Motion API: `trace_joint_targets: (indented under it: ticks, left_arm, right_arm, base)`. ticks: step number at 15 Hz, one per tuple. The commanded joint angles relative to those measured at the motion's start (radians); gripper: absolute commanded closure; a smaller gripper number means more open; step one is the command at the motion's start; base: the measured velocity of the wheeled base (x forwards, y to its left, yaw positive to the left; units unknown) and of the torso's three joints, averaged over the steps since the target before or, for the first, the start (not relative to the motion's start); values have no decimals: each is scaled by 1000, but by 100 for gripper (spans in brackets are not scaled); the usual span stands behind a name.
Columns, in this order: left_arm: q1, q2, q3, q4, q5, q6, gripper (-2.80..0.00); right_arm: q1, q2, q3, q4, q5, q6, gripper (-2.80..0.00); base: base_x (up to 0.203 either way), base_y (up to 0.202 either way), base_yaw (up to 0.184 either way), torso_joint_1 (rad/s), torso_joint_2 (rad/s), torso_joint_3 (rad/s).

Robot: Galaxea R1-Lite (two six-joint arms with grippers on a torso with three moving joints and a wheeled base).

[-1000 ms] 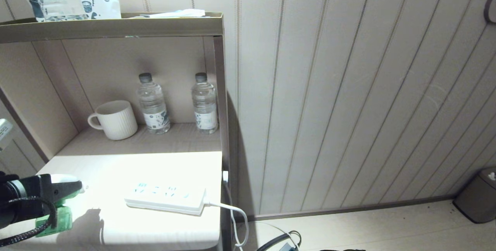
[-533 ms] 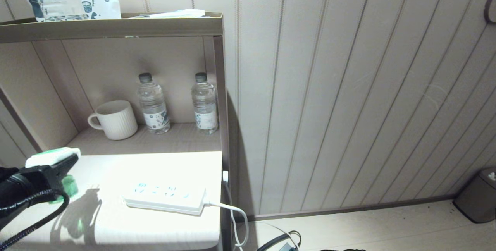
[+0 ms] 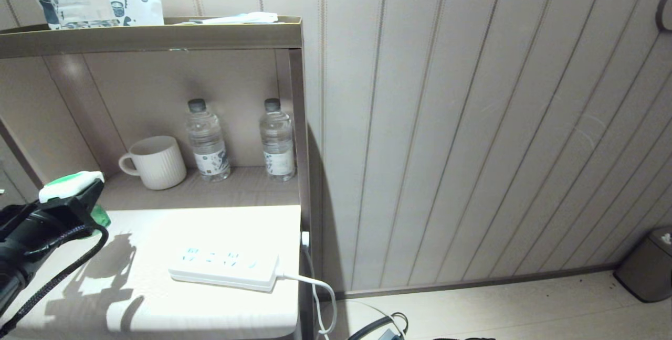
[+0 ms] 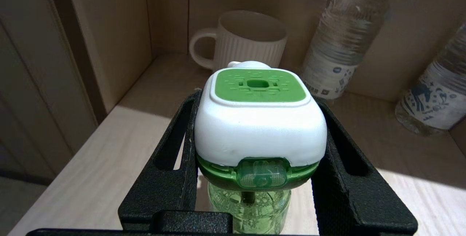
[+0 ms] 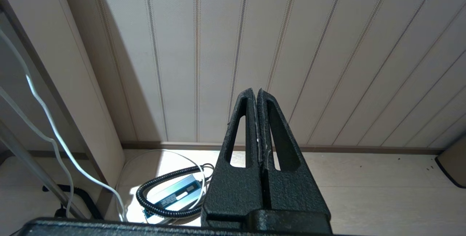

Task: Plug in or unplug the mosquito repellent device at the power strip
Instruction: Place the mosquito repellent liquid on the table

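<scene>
Next, my left gripper releases the mosquito repellent device upright on the bright tabletop (image 3: pixel 121 235) before the white ribbed mug.
The mosquito repellent device (image 4: pixel 260 130), a white cap with a green centre over a clear green bottle, stands upright between the black fingers of my left gripper (image 4: pixel 256 99), which is shut on the cap's sides. In the head view that gripper (image 3: pixel 79 198) holds the device (image 3: pixel 71 183) in the air at the table's far left, left of the power strip. The power strip (image 3: pixel 226 266) lies flat near the table's front right, with bluish outlets and a white cable (image 3: pixel 315 287) off its right end. My right gripper (image 5: pixel 255 92) is shut on nothing, low by the wall.
A white ribbed mug (image 3: pixel 155 161) and two water bottles (image 3: pixel 207 140) (image 3: pixel 277 140) stand at the back of the shelf recess. The recess side walls and the upper shelf (image 3: pixel 152 35) close it in. A dark bin (image 3: pixel 648 272) sits on the floor at the right.
My left gripper has risen from low over the table's front left and moved back toward the mug. The device has tipped upright. The power strip has stayed put.
</scene>
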Motion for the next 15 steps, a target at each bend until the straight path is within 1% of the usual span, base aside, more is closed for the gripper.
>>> trace_joint_targets:
  ticks: [1, 5, 13, 15]
  left_arm:
    - [15, 127, 16, -92, 2, -1, 0]
    - [40, 274, 18, -196, 3, -2, 0]
    - [53, 415, -98, -206, 5, -2, 0]
    - [61, 441, -119, -206, 19, -2, 0]
  right_arm:
    - [1, 1, 0, 0, 0, -1, 0]
    - [1, 1, 0, 0, 0, -1, 0]
    - [1, 1, 0, 0, 0, -1, 0]
    - [1, 1, 0, 0, 0, -1, 0]
  base:
    - [0, 0, 0, 0, 0, 0]
    - [0, 0, 0, 0, 0, 0]
    - [0, 0, 0, 0, 0, 0]
    - [0, 0, 0, 0, 0, 0]
